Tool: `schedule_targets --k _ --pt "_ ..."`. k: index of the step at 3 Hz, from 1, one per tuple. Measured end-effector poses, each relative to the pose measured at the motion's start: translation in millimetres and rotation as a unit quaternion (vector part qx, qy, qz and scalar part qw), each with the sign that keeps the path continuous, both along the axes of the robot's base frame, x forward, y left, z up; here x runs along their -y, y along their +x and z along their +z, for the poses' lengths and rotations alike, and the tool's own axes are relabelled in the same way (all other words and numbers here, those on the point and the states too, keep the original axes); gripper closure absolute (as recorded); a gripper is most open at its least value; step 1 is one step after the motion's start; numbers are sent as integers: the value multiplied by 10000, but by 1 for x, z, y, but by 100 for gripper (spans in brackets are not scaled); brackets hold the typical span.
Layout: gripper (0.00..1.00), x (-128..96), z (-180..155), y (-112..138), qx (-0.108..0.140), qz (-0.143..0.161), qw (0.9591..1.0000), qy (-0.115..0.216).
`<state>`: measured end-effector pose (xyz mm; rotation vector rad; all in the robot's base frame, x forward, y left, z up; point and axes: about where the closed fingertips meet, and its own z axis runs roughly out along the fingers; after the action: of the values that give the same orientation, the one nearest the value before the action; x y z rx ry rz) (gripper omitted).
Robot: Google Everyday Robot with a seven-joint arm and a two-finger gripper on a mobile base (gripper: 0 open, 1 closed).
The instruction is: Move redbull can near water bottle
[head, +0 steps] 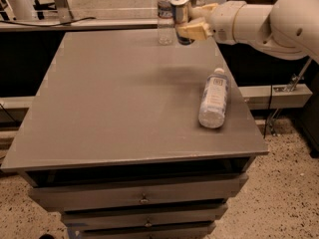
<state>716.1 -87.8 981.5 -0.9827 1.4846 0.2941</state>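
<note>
I need to release the redbull can on the grey table's far edge, upright (191, 45) close beside the water bottle. The can is now tilted in the air, still short of that edge.
My gripper (187, 24) is shut on the redbull can (181, 13), a slim silver and blue can with a silver top, and holds it tilted above the grey table, still short of the far edge. The water bottle (165, 15), slim and clear with a white cap and a dark label band, stands upright at the table's far edge, just left of the can. The white arm (259, 21) reaches in from the right.
A wider clear bottle with a pale white-blue label (214, 97) lies on its side near the table's right edge. Drawers (144, 199) sit under the tabletop. A desk edge and chair legs stand behind the table.
</note>
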Motion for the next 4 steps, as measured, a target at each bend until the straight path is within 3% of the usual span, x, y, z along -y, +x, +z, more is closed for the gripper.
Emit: schedule_targets --k 1,2,4 --pt "100 43 2 32 87 -409 9989 200" --pt "100 71 -8 63 -18 -685 9970 347" --pt "100 88 -43 107 -488 -887 9936 508"
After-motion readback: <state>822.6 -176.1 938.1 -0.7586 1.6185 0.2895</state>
